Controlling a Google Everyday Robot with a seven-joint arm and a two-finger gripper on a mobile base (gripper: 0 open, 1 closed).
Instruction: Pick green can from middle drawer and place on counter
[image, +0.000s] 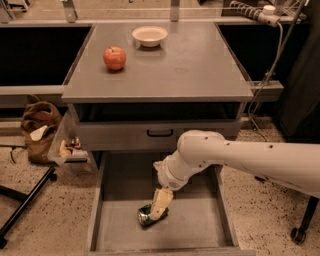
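The green can is down in the open middle drawer. Next, my gripper will close on the green can's end (161, 211) nearest the white arm.
The green can (145, 216) lies on its side on the floor of the open middle drawer (200, 227), left of centre and near the front. My gripper (159, 206) hangs from the white arm (240, 157) and reaches down into the drawer. Its tip is right at the can's upper right side and partly covers it. The counter (190, 65) is the grey top above the drawers.
A red apple (114, 58) and a white bowl (149, 35) sit on the counter, the apple left of centre and the bowl near the middle of the back. A closed drawer face with a black handle (160, 133) is above the open drawer. A brown bag (39, 130) and a black stand leg (25, 205) are on the floor at left.
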